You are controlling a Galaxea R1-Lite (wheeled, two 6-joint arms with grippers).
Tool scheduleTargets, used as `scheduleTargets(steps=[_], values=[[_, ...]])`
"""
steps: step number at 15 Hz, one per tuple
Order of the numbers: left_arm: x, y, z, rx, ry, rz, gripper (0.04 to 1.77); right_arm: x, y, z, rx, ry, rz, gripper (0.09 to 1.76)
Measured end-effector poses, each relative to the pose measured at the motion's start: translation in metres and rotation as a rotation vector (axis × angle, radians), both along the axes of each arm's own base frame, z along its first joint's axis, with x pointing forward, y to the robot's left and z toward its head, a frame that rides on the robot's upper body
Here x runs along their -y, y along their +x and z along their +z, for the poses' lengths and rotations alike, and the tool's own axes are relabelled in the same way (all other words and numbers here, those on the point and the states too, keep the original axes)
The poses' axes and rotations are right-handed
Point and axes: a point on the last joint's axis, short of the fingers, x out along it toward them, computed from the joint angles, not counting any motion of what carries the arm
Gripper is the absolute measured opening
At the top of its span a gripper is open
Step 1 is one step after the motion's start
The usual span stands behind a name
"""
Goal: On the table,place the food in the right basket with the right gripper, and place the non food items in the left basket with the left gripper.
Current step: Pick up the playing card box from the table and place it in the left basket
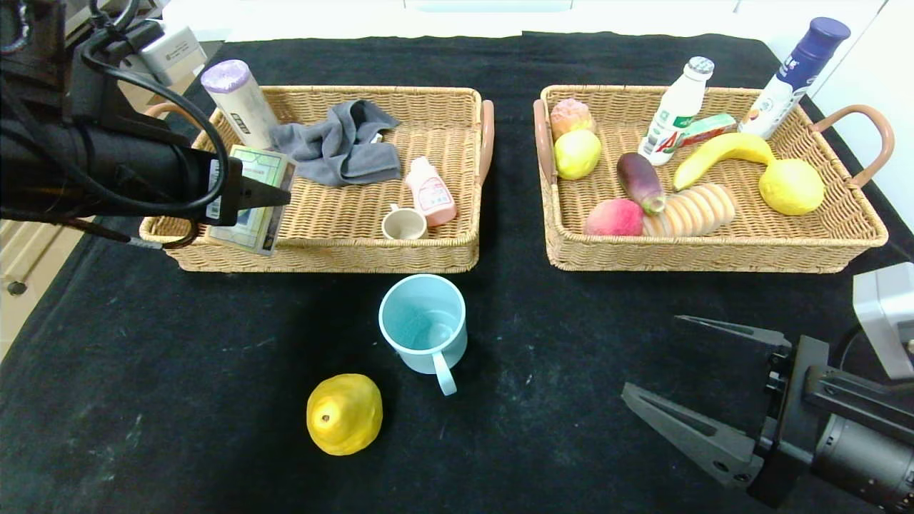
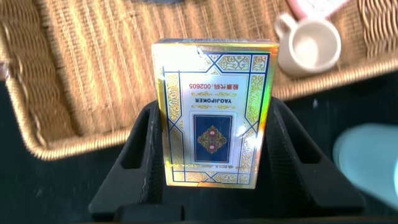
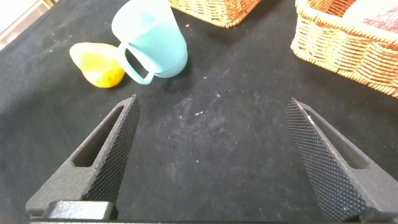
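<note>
The robot's left gripper needs to release the box of playing cards on the front edge of the grey cloth (image 1: 342,174).
My left gripper (image 1: 275,196) is shut on a box of playing cards (image 1: 255,198), holding it over the front left part of the left basket (image 1: 435,260). In the left wrist view the card box (image 2: 212,112) stands between the dark fingers (image 2: 140,155) above the basket's front rim (image 2: 74,146). A light blue mug (image 1: 425,328) and a yellow pear (image 1: 344,412) sit on the black cloth in front of the baskets. My right gripper (image 1: 660,360) is open and empty, low at the front right; its view shows the mug (image 3: 152,43) and the pear (image 3: 99,62) beyond it.
The left basket holds a grey cloth (image 1: 343,146), a pink bottle (image 1: 432,191), a small beige cup (image 1: 404,223) and a cylinder can (image 1: 239,103). The right basket (image 1: 714,253) holds fruit, bread, an eggplant and bottles. A white device (image 1: 885,325) stands at the right edge.
</note>
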Motion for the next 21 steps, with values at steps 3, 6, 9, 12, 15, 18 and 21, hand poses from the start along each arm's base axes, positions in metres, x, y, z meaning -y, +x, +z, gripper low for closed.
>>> scheduleTargets(steps=[3,6,9,12,15,18,21], values=[[0.006,0.025,0.004,0.047,-0.039,0.014,1.00,0.001,-0.001,0.001,0.005,0.004,-0.001,1.71],[0.011,0.048,0.009,0.094,-0.077,0.030,1.00,0.001,-0.001,0.002,0.007,0.007,0.000,1.71],[0.016,0.070,0.010,0.164,-0.100,0.029,1.00,0.002,-0.001,0.003,0.009,0.009,-0.006,1.71],[0.020,0.086,0.004,0.198,-0.110,0.028,1.00,0.003,-0.001,0.004,0.014,0.012,-0.010,1.71],[0.022,0.097,-0.003,0.202,-0.126,0.030,1.00,0.004,-0.001,0.005,0.018,0.015,-0.012,1.71],[0.023,0.100,-0.007,0.191,-0.125,0.030,1.00,0.004,-0.002,0.006,0.023,0.018,-0.011,1.71],[0.023,0.102,-0.009,0.186,-0.123,0.030,1.10,0.005,-0.003,0.007,0.025,0.020,-0.011,1.71]])
